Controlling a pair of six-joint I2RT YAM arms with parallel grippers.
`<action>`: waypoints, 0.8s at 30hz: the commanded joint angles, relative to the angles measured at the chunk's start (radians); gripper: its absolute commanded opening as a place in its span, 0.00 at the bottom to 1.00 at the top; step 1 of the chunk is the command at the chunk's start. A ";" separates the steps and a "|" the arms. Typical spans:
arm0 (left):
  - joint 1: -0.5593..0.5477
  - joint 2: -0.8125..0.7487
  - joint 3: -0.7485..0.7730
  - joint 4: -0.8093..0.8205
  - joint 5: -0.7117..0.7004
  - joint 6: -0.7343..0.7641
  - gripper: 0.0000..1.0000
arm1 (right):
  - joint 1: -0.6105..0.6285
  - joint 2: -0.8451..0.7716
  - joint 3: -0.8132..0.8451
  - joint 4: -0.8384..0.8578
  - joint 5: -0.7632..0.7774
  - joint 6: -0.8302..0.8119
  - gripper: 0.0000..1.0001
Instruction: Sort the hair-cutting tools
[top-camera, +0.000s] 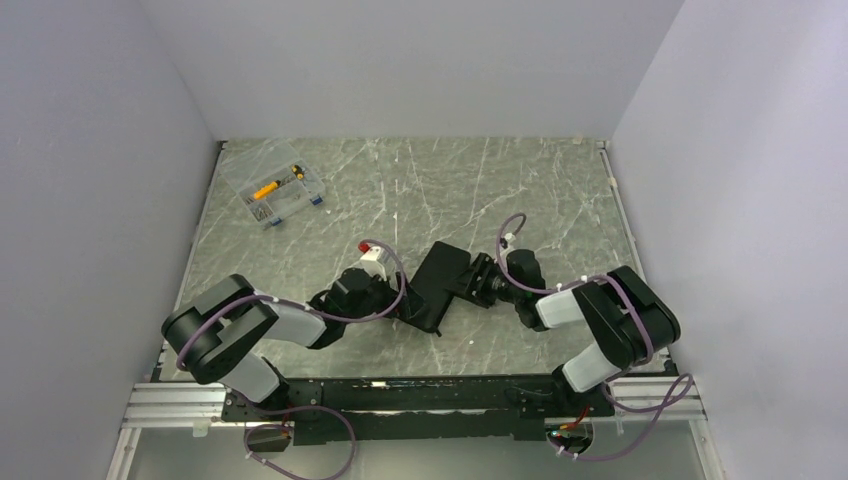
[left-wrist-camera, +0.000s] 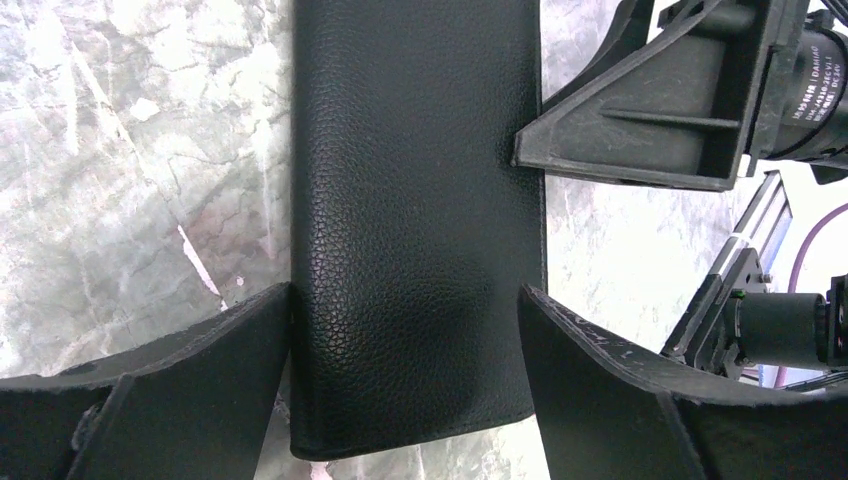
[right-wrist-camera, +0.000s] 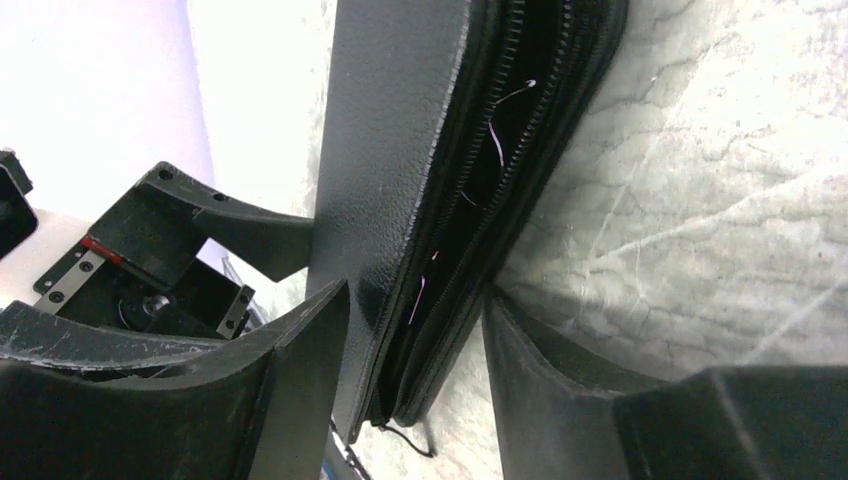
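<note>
The left gripper is astride the zip case's near end across its width, so it should back away and pinch the rounded spine (left-wrist-camera: 312, 225) across its thickness.
A flat black zip case (top-camera: 440, 278) lies at the table's middle between both arms. My left gripper (top-camera: 410, 312) reaches over its left long edge near the near end, with one finger at that edge and the other over the top face (left-wrist-camera: 415, 180). My right gripper (top-camera: 470, 284) holds the case's other long edge across its thickness (right-wrist-camera: 415, 292), one finger on the outer face and one under it. There the zip (right-wrist-camera: 500, 150) gapes a little onto a dark inside. The hair-cutting tools are hidden.
A clear plastic box (top-camera: 272, 187) with yellow and small parts sits at the far left of the marble table (top-camera: 560, 190). White walls close in the left, back and right sides. A metal rail (top-camera: 400, 398) runs along the near edge.
</note>
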 joint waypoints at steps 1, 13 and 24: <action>-0.012 0.019 -0.026 0.074 0.075 -0.013 0.86 | 0.025 0.129 -0.043 -0.183 0.038 -0.040 0.53; 0.051 -0.199 -0.072 -0.195 -0.047 0.011 0.99 | 0.027 0.296 0.006 -0.120 0.022 -0.077 0.40; 0.208 -0.025 -0.106 0.051 0.243 -0.086 0.99 | 0.027 0.334 0.016 -0.094 -0.017 -0.127 0.41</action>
